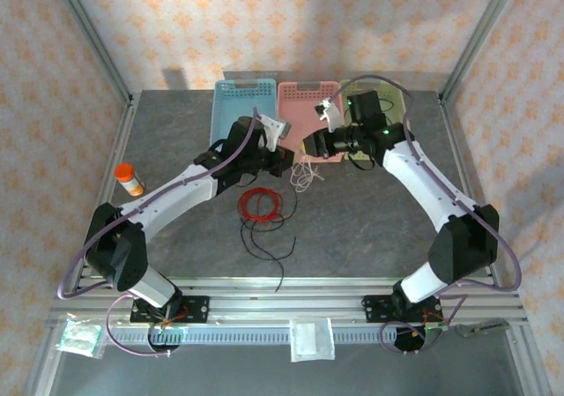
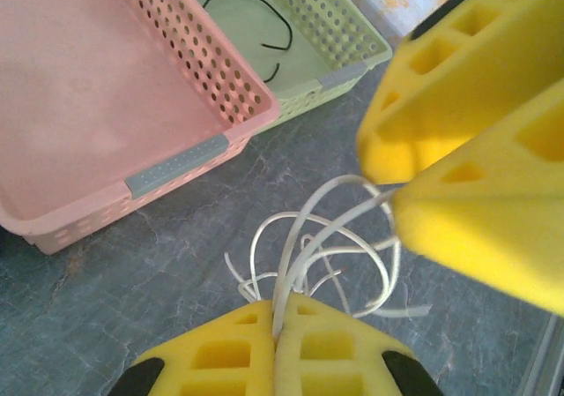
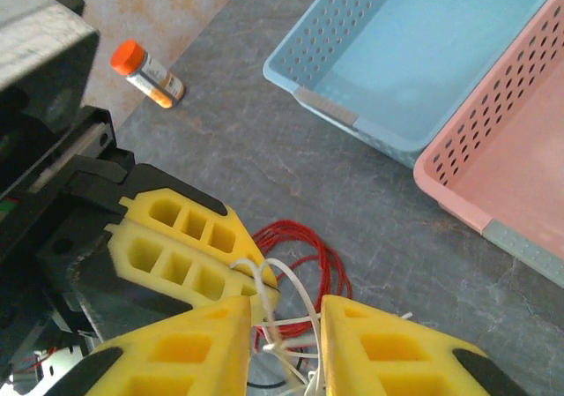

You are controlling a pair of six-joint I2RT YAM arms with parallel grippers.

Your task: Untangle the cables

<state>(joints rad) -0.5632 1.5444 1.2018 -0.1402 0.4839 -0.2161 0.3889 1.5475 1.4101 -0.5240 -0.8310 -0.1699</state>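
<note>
The white cable's loops are hanging in a tangle below my left gripper, so next my right gripper grabs the upper part of the white cable (image 2: 370, 200) and lifts before my left gripper grips lower.
The cables lie in mid-table: a pale white cable (image 1: 305, 177), a red coil (image 1: 260, 205) and a loose black cable (image 1: 269, 242) in front of it. My left gripper (image 2: 278, 312) is shut on a strand of the white cable (image 2: 326, 246), whose loops hang down over the grey tabletop. My right gripper (image 3: 286, 325) faces it at close range, open, with white strands (image 3: 304, 299) running between its fingers untouched. The red coil (image 3: 322, 255) lies on the table below both. In the top view the left gripper (image 1: 289, 156) and right gripper (image 1: 310, 146) meet above the white cable.
Three baskets stand at the back: blue (image 1: 242, 105), pink (image 1: 304, 105) and green (image 1: 351, 87). The green basket (image 2: 352, 34) holds a black cable (image 2: 286, 30). An orange-capped bottle (image 1: 129, 179) stands at the left edge. Frame posts rise at the table's corners.
</note>
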